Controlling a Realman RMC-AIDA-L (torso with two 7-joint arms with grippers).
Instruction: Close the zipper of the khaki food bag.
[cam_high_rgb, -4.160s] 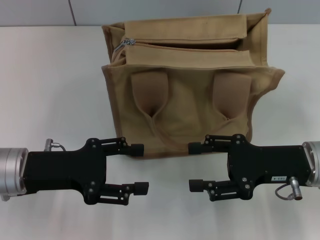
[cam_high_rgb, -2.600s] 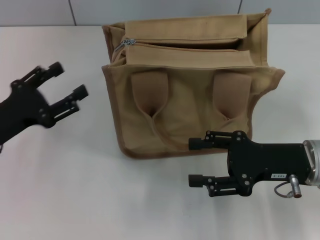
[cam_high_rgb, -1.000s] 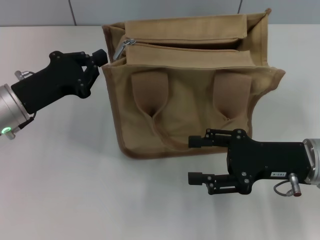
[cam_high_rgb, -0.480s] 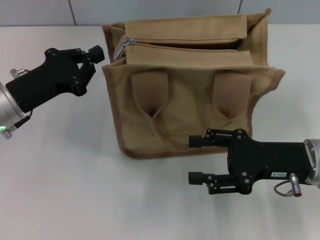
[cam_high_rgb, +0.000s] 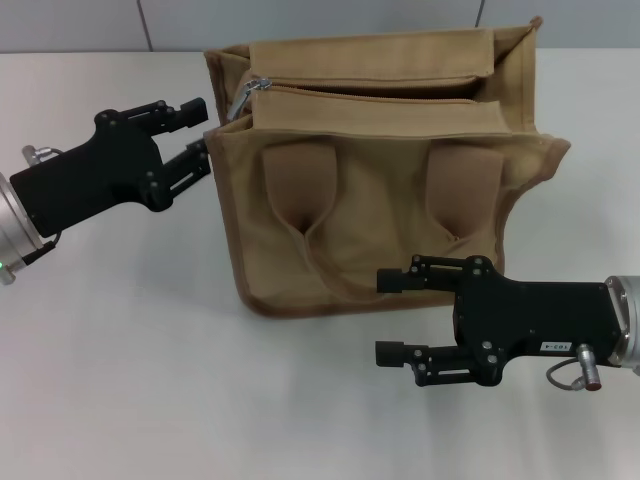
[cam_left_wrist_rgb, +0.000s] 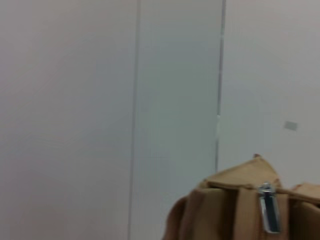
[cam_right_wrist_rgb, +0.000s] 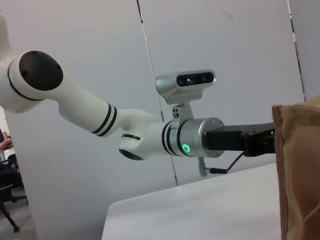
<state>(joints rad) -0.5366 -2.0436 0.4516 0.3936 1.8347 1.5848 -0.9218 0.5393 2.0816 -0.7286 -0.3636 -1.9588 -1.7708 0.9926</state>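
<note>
My left gripper, below the zipper's slider beside the bag's upper corner, should move in, grip that corner (cam_high_rgb: 229, 64) and lift it before my right gripper takes the pull tab.
The khaki food bag (cam_high_rgb: 370, 210) stands on the white table, a looped strap handle hanging down its front. The zipper (cam_high_rgb: 360, 92) runs along the top and gapes as a dark slit. Its silver slider and pull tab (cam_high_rgb: 242, 93) sit at the bag's left end and also show in the left wrist view (cam_left_wrist_rgb: 269, 212). My left gripper (cam_high_rgb: 197, 134) is open beside the bag's upper left corner, just below the slider, holding nothing. My right gripper (cam_high_rgb: 388, 317) is open and empty at the bag's front bottom edge.
The white table (cam_high_rgb: 120, 350) extends left of and in front of the bag. A grey panelled wall (cam_high_rgb: 300, 20) stands behind it. The right wrist view shows the left arm (cam_right_wrist_rgb: 150, 132) reaching to the bag's edge (cam_right_wrist_rgb: 300, 170).
My left arm swung from the table's front up to the bag's left end; in the last half second its gripper opened, spreading both fingers. The right arm and bag stayed put.
</note>
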